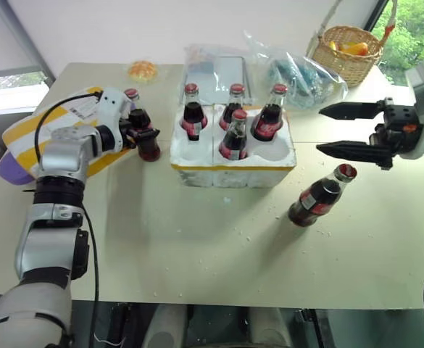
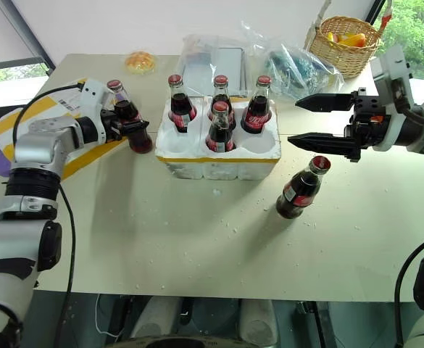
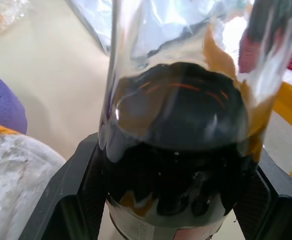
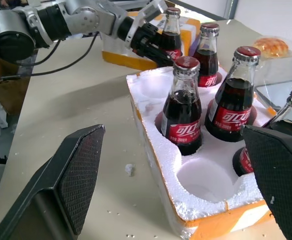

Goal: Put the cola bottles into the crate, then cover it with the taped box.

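I will release the left gripper's cola bottle in the crate's empty front hole [image 1: 193, 151] nearest the taped box.
The crate [image 1: 233, 174] stands mid-table with four cola bottles upright in its wells, three along the back [image 1: 235, 101] and one in the front middle [image 1: 235, 136]. Its front left and front right wells are empty. Just left of the crate, my left gripper [image 1: 140, 132] is shut on another cola bottle [image 1: 148, 141], whose dark glass sits between the fingers [image 3: 81, 195] in the left wrist view. A further cola bottle [image 1: 320, 194] stands upright to the crate's right. My right gripper [image 1: 320, 129] hangs open above that bottle, pointing at the crate. The taped box [image 1: 30, 134] lies at the far left under my left arm.
A wicker basket [image 1: 349, 54] with fruit, crumpled plastic bags [image 1: 298, 72] and a clear package [image 1: 215, 69] line the table's far side. A small orange bun [image 1: 143, 70] lies at the back left. A purple object [image 1: 9, 170] sits beside the taped box. Foam crumbs dot the tabletop.
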You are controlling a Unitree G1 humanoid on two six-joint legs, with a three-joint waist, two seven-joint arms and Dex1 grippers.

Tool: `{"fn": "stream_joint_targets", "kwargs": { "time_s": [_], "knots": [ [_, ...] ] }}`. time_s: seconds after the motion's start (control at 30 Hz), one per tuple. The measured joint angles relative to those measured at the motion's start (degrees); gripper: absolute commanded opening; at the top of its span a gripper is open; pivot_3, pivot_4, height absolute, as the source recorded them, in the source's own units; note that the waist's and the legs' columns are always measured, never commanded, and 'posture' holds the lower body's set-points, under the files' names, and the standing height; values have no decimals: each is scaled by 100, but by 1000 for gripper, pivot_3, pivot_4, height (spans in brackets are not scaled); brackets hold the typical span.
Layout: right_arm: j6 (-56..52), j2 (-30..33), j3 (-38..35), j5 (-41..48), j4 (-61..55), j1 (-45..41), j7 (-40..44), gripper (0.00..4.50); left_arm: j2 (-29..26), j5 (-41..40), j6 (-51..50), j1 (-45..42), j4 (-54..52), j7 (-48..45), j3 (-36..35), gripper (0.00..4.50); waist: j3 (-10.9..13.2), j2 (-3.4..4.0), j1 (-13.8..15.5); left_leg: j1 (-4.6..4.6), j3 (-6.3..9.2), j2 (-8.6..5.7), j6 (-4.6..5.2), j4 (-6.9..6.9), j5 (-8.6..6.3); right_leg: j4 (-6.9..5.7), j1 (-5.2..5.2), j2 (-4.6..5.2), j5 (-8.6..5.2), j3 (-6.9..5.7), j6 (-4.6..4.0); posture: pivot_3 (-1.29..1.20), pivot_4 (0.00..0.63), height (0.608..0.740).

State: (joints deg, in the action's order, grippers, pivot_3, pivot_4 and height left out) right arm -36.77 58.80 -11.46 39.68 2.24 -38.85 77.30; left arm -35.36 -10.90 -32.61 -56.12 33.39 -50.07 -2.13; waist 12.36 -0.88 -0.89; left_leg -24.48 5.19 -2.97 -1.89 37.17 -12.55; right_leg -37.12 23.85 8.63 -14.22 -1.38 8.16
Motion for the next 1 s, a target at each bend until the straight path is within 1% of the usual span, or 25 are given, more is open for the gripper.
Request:
{"fn": "stream_joint_targets", "kwargs": {
  "time_s": [0.07,0.2,0.27,0.4,0.63,0.77,1.0],
  "knots": [
    [-23,-1,-1,4,-70,12,-38,4500,-275,-167,-461,-298,-335,-319,17,2682,14,-20,-1,-8,0,0,-1,0,0,0,7,0,0,0,0,0,150,737],
    [-48,-4,-13,62,-206,57,-90,4500,-831,-586,-1218,-931,-1168,-1016,26,2682,14,-21,-4,-11,-2,-2,1,-4,-1,4,8,4,0,0,0,0,150,737],
    [-54,-8,-17,99,-211,88,-128,4500,-900,-816,-1618,-1224,-1391,-1285,44,2682,14,-21,13,-10,-1,-2,1,-6,-1,3,8,3,-1,0,1,0,150,737],
    [-58,-18,-21,124,-240,117,-199,4500,-797,-1048,-1958,-1444,-1458,-1489,175,2682,14,-21,2,-4,-1,-1,-1,-2,1,0,4,2,0,0,1,0,150,737],
    [-120,-18,-92,196,-396,267,-346,4500,-295,-1098,-1938,-1437,-1459,-1510,523,2682,14,-21,-20,-4,-1,2,-7,-2,5,-4,6,-1,1,1,-1,0,150,737],
    [-177,-18,-149,241,-469,326,-458,4500,-31,-1099,-1821,-1280,-1615,-1505,646,2682,14,-21,-15,-4,-2,1,-6,-4,5,-3,6,1,1,1,-1,0,150,737],
    [-239,-17,-335,345,-557,490,-560,4500,29,-964,-1474,-925,-1760,-1563,1028,2682,14,-21,-8,-4,-2,1,-6,-2,5,-4,6,0,2,2,-3,0,150,737]
  ]
}}
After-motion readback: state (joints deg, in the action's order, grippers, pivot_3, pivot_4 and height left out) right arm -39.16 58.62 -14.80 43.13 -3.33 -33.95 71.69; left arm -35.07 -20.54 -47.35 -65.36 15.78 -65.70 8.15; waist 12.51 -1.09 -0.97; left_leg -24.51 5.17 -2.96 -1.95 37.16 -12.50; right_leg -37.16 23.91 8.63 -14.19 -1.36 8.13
